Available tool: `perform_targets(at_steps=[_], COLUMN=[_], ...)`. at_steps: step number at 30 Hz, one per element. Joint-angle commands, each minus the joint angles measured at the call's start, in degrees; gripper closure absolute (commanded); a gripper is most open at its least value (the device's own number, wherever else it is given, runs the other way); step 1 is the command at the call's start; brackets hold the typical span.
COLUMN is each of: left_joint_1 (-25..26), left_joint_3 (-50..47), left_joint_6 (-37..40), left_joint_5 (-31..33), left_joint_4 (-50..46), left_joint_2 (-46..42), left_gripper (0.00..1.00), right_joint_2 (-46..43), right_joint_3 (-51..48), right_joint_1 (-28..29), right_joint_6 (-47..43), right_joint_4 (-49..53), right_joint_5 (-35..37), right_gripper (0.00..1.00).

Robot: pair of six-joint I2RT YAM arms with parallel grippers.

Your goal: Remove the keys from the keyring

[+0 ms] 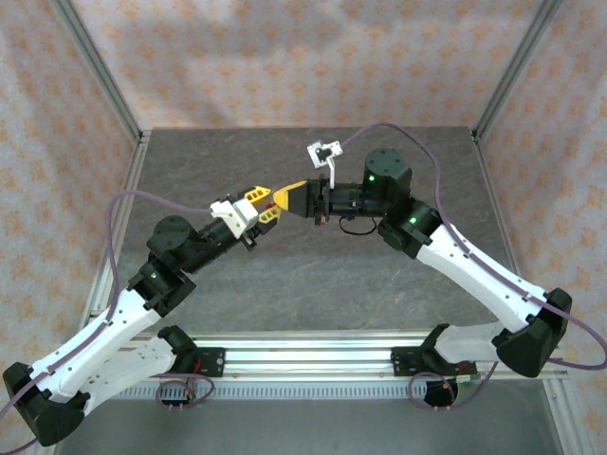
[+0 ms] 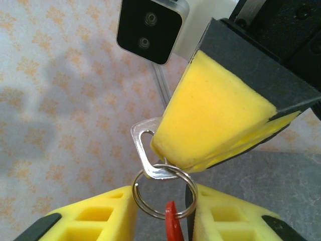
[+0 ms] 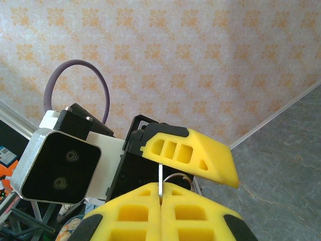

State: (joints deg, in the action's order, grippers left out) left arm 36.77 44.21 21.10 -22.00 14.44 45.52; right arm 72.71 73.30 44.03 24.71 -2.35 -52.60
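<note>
The keyring lies crosswise over the fingertips of my left gripper, so that gripper should open, shift and close on the red tag [image 2: 173,222] with the lower wire of the ring.
Both grippers meet in the air above the table's middle. My right gripper [image 1: 290,197] is shut on the silvery key [image 2: 142,145]; its yellow fingers [image 2: 215,110] cover the blade, and the slotted head sticks out. The same key [image 3: 160,179] is seen edge-on between the closed pads. From the key's head hangs the keyring [image 2: 163,193], a wire split ring carrying a red tag [image 2: 172,226]. My left gripper [image 2: 163,203] has a finger on each side of the ring, both touching the wire. The red tag [image 1: 272,201] drops between those fingers.
The dark grey table [image 1: 313,275] lies below, walled by patterned panels and aluminium posts [image 1: 106,85]. A metal rail [image 1: 313,355] runs along the near edge between the arm bases. The right wrist's camera [image 2: 149,30] sits on its white bracket close to the right gripper.
</note>
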Motion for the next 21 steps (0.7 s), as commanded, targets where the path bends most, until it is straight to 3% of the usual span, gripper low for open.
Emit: perform_targets(at_steps=[1,16,21], left_joint_1=[0.49,0.49,0.49], left_joint_3=[2.14,3.12,3.29], left_joint_6=[0.59,0.78,0.61], left_joint_5=[0.82,0.38,0.53], left_joint_4=[2.09,1.04,0.59], left_joint_2=[0.18,0.36,0.71], left_gripper=[0.70,0.85,0.84], right_joint_2=[-1.34,-1.34,-1.60], right_joint_3=[-0.63,-1.33,-2.12], right_joint_1=[-0.52,-1.23,-1.76], right_joint_6=[0.72,1.91,3.66], right_joint_4=[-3.07,-4.79,-7.15], right_joint_5=[-1.45,-1.96,-2.32], right_gripper=[1.00,1.00,1.00])
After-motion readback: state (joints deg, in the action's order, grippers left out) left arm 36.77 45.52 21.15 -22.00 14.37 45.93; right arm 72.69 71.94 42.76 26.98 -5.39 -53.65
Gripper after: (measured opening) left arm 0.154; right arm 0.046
